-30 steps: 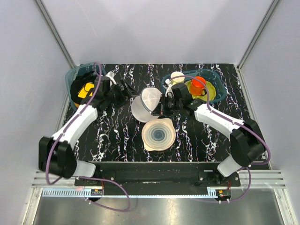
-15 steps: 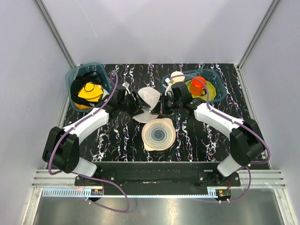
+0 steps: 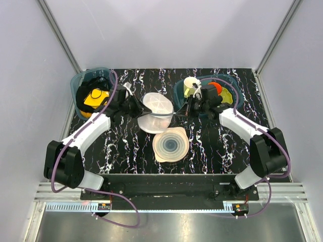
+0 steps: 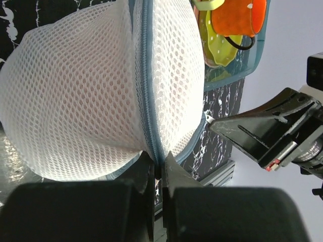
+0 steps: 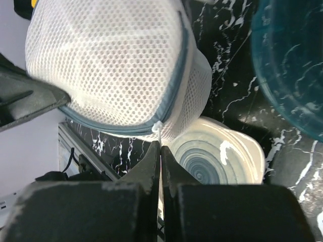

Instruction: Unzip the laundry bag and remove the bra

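Observation:
My left gripper pinches both opening edges of the laundry bag together; it should open, then take just the opening's near edge [image 4: 141,91] to spread it for the bra.
The white mesh laundry bag [image 3: 155,112] hangs between my two grippers over the middle of the table, its blue-grey zip running round the rim. My left gripper [image 3: 138,108] is shut on the bag's zipped rim [image 4: 151,146] at its left side. My right gripper [image 3: 177,114] is shut on the white zip pull [image 5: 157,129] at the bag's right side. In the right wrist view the bag [image 5: 111,65] fills the upper left above the pinched pull. The bra is hidden; only mesh shows.
A pale round plate with blue-grey rings [image 3: 171,144] lies just in front of the bag. A teal bin [image 3: 79,83] at the back left holds a yellow garment [image 3: 94,97]. Another teal bin [image 3: 235,96] at the back right holds an orange mug [image 3: 217,86] and a yellow plate.
My left gripper moved a little beside the bag and shut on its rim. The right arm drew back to the right with the zip pull.

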{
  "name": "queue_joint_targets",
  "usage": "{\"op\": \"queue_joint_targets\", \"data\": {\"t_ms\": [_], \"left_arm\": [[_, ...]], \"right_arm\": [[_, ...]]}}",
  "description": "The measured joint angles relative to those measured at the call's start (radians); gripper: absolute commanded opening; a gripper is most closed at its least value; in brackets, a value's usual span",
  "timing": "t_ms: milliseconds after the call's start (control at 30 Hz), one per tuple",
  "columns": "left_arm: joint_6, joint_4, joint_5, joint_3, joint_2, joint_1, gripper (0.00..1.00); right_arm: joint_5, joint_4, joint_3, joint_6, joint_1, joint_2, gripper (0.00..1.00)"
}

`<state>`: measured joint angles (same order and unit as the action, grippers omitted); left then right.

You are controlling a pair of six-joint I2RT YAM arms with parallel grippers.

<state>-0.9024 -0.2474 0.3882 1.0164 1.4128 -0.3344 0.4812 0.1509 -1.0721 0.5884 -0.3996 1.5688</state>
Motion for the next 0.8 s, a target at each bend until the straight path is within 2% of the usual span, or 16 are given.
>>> {"op": "queue_joint_targets", "data": {"t_ms": [33,67,100,133,167,300,400,533,600,700,800], "left_arm": [[0.009,-0.008,0.004,0.006,0.002,0.002,0.00],[0.018,-0.019,0.009,0.014,0.007,0.006,0.06],[0.025,-0.026,0.012,0.023,0.013,0.013,0.21],[0.035,-0.034,0.017,0.035,0.025,0.023,0.58],[0.045,-0.040,0.024,0.055,0.042,0.034,0.69],[0.085,-0.053,0.032,0.152,0.132,0.062,0.93],[0.108,-0.052,0.043,0.204,0.174,0.066,0.94],[0.129,-0.092,0.041,0.203,0.139,0.062,0.92],[0.125,-0.105,0.035,0.172,0.075,0.058,0.85],[0.092,-0.103,0.011,0.097,-0.046,0.038,0.85],[0.016,-0.042,-0.016,-0.028,-0.155,-0.028,0.86]], "right_arm": [[0.002,-0.002,0.000,0.000,-0.009,-0.001,0.00],[0.002,-0.002,0.000,0.000,-0.018,-0.003,0.00],[0.002,-0.001,0.000,0.000,-0.030,-0.006,0.00],[0.002,-0.001,0.000,0.001,-0.039,-0.008,0.00],[0.002,-0.002,0.002,0.004,-0.047,-0.013,0.00],[0.003,-0.002,0.010,0.020,-0.074,-0.041,0.00],[0.002,-0.007,0.011,0.048,-0.103,-0.061,0.00],[0.001,-0.043,0.013,0.099,-0.135,-0.072,0.00],[0.000,-0.054,0.013,0.116,-0.137,-0.071,0.00],[-0.001,-0.069,0.013,0.132,-0.137,-0.068,0.00],[0.001,-0.080,0.013,0.140,-0.137,-0.055,0.00]]}}
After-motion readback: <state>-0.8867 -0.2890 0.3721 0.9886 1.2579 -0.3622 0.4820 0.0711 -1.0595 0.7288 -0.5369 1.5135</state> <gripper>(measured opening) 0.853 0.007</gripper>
